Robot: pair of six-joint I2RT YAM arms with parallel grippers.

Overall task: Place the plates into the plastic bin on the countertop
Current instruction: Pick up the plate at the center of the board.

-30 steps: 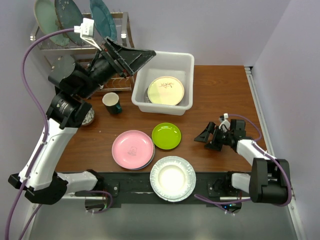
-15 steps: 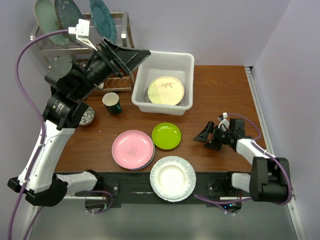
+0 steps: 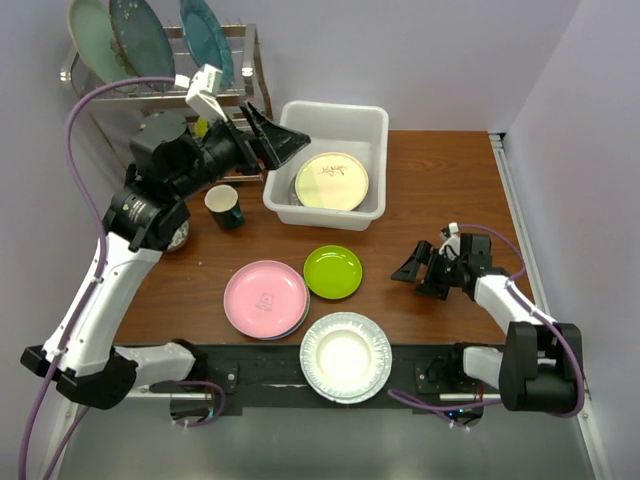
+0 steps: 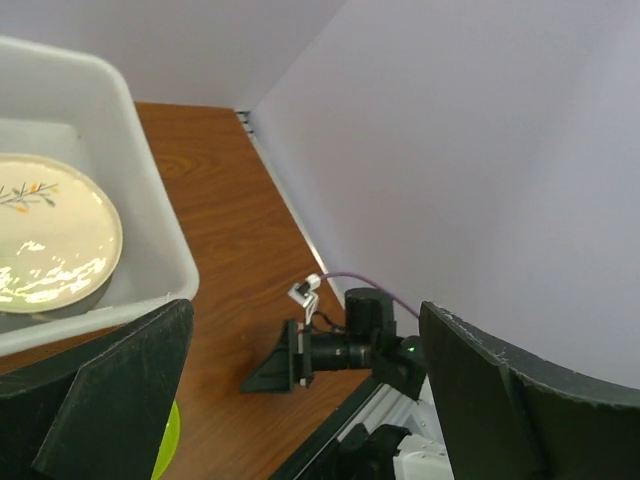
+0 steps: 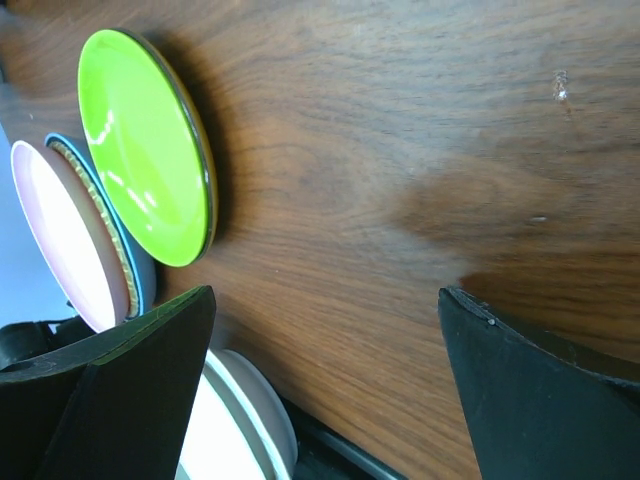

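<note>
My right gripper needs to grip the rim of the pink plate (image 3: 306,293) (image 5: 112,285) at the side next to the lime green plate.
The white plastic bin (image 3: 376,150) stands at the back of the countertop (image 3: 440,180) with a cream plate (image 3: 331,181) on top inside it. My left gripper (image 3: 276,141) hangs open and empty above the bin's left rim. In front lie a lime green plate (image 3: 333,271), a pink plate (image 3: 265,297) stacked on a blue one, and a white fluted plate (image 3: 345,355) at the near edge. My right gripper (image 3: 415,272) is open and empty, low over the wood to the right of the lime plate (image 5: 150,150). The left wrist view shows the bin (image 4: 150,250) and the cream plate (image 4: 50,230).
A wire dish rack (image 3: 240,60) with large teal plates (image 3: 140,40) stands back left. A dark cup (image 3: 225,206) and a small bowl (image 3: 178,233) sit left of the bin. The countertop's right edge (image 3: 512,200) runs along a wall.
My left arm has dropped lower and its open gripper has shifted a little right and down, toward the bin's left rim. The right gripper has barely moved.
</note>
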